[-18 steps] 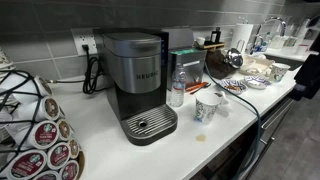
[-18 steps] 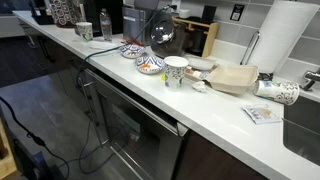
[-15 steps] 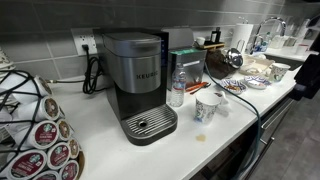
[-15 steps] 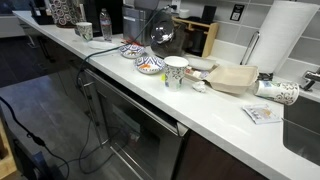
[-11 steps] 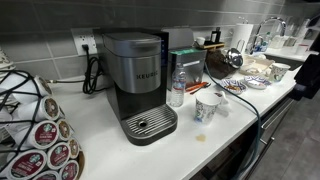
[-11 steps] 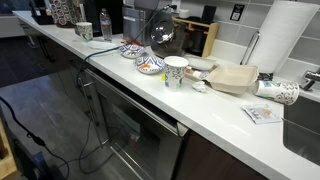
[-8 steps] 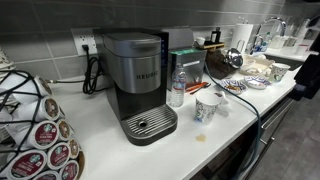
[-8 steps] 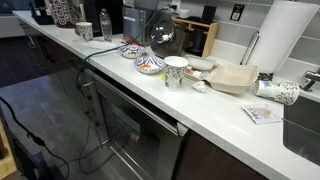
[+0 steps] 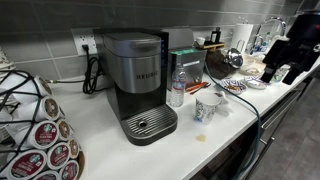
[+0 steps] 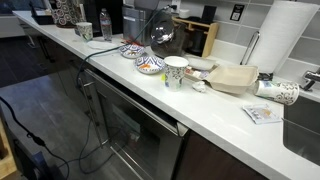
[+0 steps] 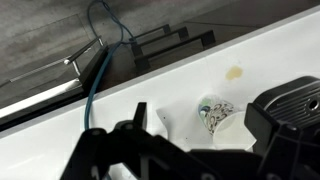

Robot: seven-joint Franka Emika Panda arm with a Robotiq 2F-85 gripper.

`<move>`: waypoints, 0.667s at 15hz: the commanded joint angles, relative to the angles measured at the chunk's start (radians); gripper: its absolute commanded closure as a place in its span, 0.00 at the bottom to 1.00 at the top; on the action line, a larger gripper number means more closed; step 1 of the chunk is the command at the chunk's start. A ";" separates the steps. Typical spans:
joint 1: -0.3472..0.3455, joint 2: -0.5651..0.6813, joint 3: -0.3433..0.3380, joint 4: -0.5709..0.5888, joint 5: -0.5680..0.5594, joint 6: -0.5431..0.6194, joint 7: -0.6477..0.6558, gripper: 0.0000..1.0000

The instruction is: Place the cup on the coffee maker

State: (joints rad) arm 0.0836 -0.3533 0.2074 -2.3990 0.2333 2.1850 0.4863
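Observation:
The robot's gripper should next move to the white patterned cup and close on the cup's rim (image 9: 220, 97) (image 11: 217, 132), on the side away from the coffee maker.
The small white patterned cup (image 9: 207, 108) stands upright on the white counter, right of the coffee maker (image 9: 138, 75) and its slotted drip tray (image 9: 150, 123). In an exterior view my gripper (image 9: 278, 68) hangs at the far right, well away from the cup and higher. In the wrist view the cup (image 11: 226, 117) shows from above between my spread dark fingers (image 11: 137, 118), with the drip tray (image 11: 292, 98) at the right edge. My gripper (image 11: 205, 128) is open and empty. In an exterior view the cup (image 10: 84, 31) is far off at the top left.
A clear water bottle (image 9: 177, 88) stands between the cup and the machine. Patterned bowls (image 9: 250, 80) lie further right. A pod carousel (image 9: 40, 130) stands left. A brown stain (image 11: 234, 73) marks the counter near its front edge. A blue cable (image 11: 97, 80) hangs over the edge.
My arm and gripper have come into the exterior view from the right edge, above the bowls. The cup and coffee maker have not moved.

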 commanded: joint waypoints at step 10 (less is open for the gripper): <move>0.013 0.198 0.018 0.133 -0.046 0.113 0.216 0.00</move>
State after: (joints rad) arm 0.0795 -0.1838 0.2252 -2.2558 0.1950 2.2109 0.6667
